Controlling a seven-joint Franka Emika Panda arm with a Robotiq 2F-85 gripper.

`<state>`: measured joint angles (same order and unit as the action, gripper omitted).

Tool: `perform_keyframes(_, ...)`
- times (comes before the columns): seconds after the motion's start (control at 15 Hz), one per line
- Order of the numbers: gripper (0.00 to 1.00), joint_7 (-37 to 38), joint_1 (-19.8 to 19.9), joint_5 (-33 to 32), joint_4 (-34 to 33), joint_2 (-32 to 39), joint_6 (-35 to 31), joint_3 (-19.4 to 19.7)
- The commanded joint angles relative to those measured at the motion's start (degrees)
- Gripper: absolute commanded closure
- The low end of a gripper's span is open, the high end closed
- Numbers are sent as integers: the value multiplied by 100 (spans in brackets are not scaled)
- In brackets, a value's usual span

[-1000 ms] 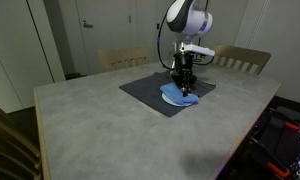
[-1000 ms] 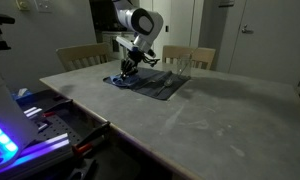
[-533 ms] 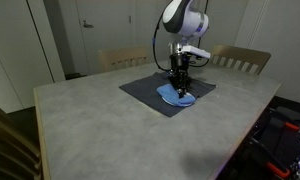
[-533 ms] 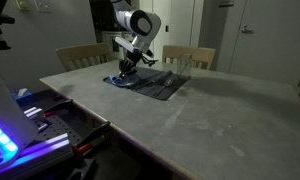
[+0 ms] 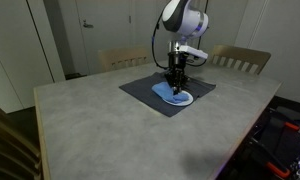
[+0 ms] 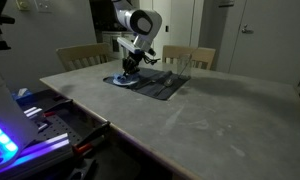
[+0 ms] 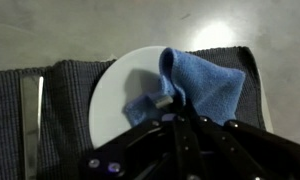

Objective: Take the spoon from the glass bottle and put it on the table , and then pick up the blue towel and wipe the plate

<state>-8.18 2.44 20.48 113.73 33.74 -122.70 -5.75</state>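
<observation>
I should use my gripper to set the blue towel down next to the white plate, on the placemat corner (image 5: 138, 90) toward the bare part of the table.
A white plate (image 7: 115, 90) lies on a dark grey placemat (image 7: 65, 120); it also shows in both exterior views (image 5: 186, 101) (image 6: 120, 81). My gripper (image 7: 172, 108) is shut on a blue towel (image 7: 205, 85) and presses it down onto the plate. In an exterior view the gripper (image 5: 176, 87) stands upright over the plate with the towel (image 5: 172, 95) under it. A thin pale strip (image 7: 30, 120) lies on the mat left of the plate; it is the handle of a fork. The glass bottle stands by the placemat in an exterior view.
The placemat (image 5: 145, 90) lies at the far side of a large grey table (image 5: 100, 130). Two wooden chairs (image 5: 125, 58) (image 5: 245, 60) stand behind the table. A bench with lit equipment (image 6: 10, 135) stands beside the table in an exterior view.
My gripper has dragged the blue towel across the plate, away from the side it covered a second ago. More of the white plate now shows.
</observation>
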Motion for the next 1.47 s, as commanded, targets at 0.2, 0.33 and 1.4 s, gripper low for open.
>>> perform_keyframes(0.2, 99, 779, -90, -78, 346, -169, -270, 221)
perform_keyframes(0.33, 99, 900, -59, -123, 201, -95, 198, 215)
perform_keyframes(1.4, 99, 652, -207, -257, -886, 598, 1274, 98)
